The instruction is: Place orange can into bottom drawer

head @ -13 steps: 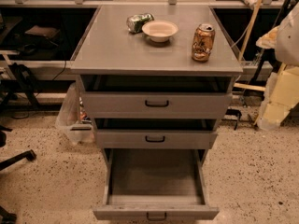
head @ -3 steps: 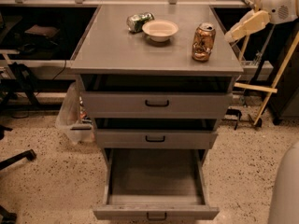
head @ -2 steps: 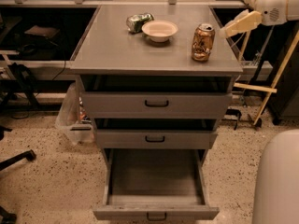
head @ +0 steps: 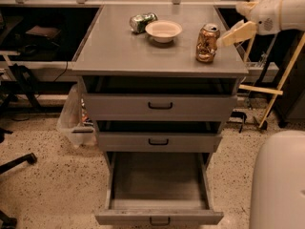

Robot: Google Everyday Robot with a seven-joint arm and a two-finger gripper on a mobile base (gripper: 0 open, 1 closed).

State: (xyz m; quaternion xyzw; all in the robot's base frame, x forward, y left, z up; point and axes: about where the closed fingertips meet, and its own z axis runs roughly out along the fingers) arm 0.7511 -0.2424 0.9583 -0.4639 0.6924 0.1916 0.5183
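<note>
The middle of the orange can (head: 207, 46) is lower than the can's upper part. My gripper moves there next and closes on it.
The orange can (head: 207, 43) stands upright near the right front corner of the grey cabinet top (head: 119, 46). My gripper (head: 234, 23) comes in from the right at can height. It is open and empty, and its lower pale finger (head: 238, 32) points at the can's upper part, a small gap from it. The bottom drawer (head: 159, 217) is pulled out toward me, and nothing shows inside it.
A white bowl (head: 163, 30) and a green and silver can (head: 142, 22) lying on its side sit at the back of the top. The two upper drawers (head: 159, 106) are slightly ajar. A plastic bag (head: 71, 120) is left of the cabinet, wooden poles (head: 279, 82) are right of it, and my white body (head: 279, 180) is at lower right.
My gripper has moved left and slightly down, closer to the orange can. The can, bowl and drawers have not moved.
</note>
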